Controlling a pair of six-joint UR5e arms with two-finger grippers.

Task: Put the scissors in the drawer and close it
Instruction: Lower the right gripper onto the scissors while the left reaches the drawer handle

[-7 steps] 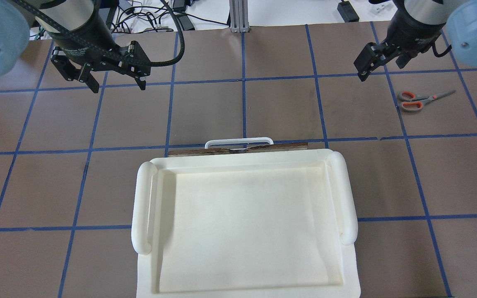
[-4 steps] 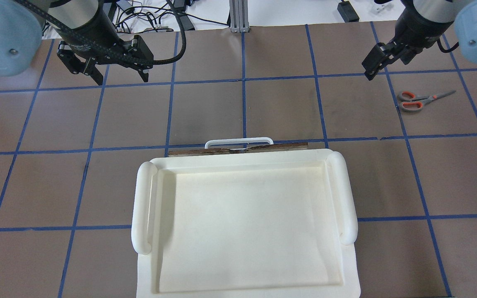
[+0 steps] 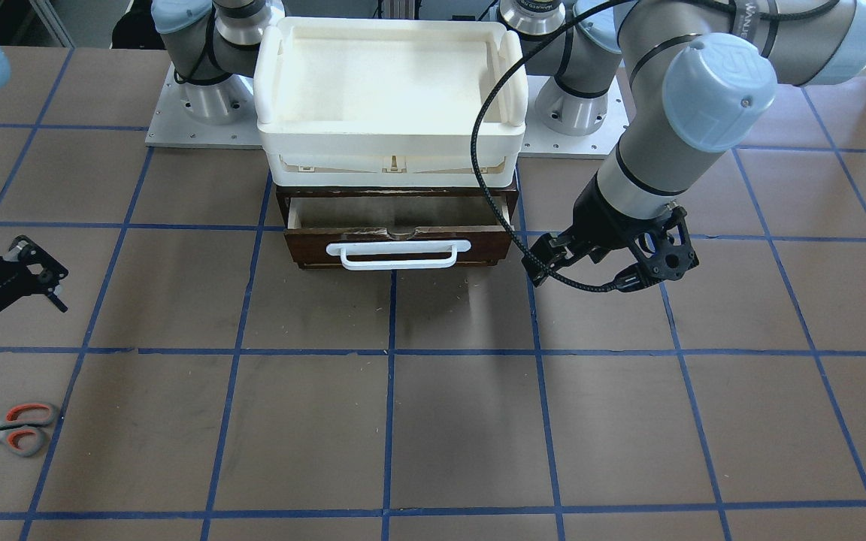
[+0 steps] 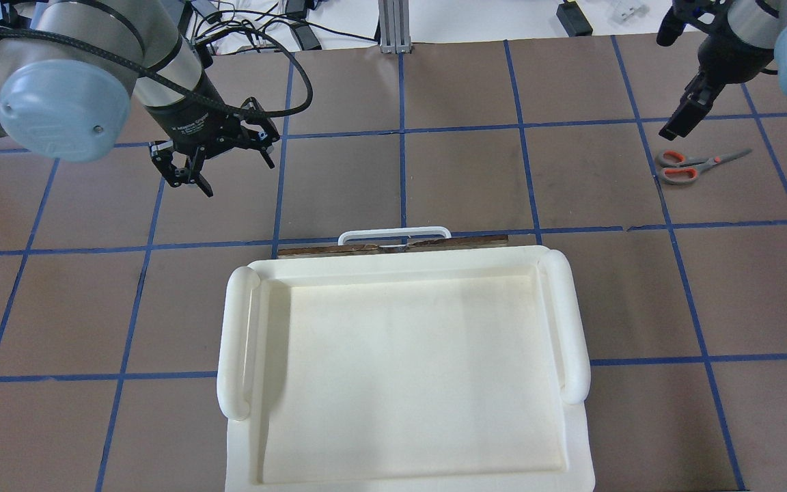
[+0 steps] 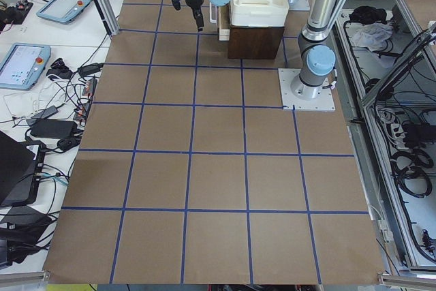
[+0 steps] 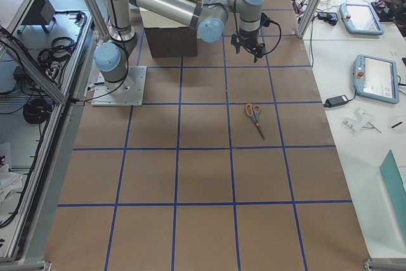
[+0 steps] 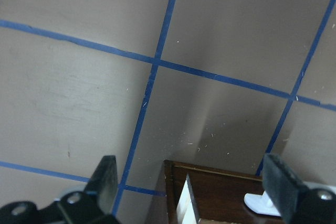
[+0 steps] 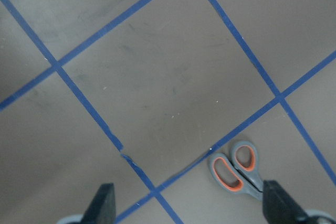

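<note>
The narrow end of the scissors' handles (image 8: 256, 188), where the blades begin, will be gripped by my right gripper, and the orange-lined loops will stay free.
The small orange-and-grey scissors (image 4: 697, 166) lie flat on the table at the far right, also seen in the front view (image 3: 8, 428) and the right wrist view (image 8: 239, 169). The dark brown drawer (image 3: 403, 244) with its white bar handle (image 3: 399, 254) is pulled out a little, showing a strip of pale interior. My right gripper (image 4: 682, 121) hangs open and empty just above and left of the scissors. My left gripper (image 4: 233, 176) is open and empty, left of and beyond the drawer; the left wrist view shows the drawer's corner (image 7: 210, 192).
A large cream-white plastic tray (image 4: 400, 263) sits on top of the brown cabinet and hides most of the drawer from overhead. Blue tape lines grid the brown table. Cables and devices lie beyond the far edge.
My left gripper has swung nearer and rightward, toward the drawer, and turned. My right gripper has moved right, closer to the scissors. The scissors and drawer have not moved.
</note>
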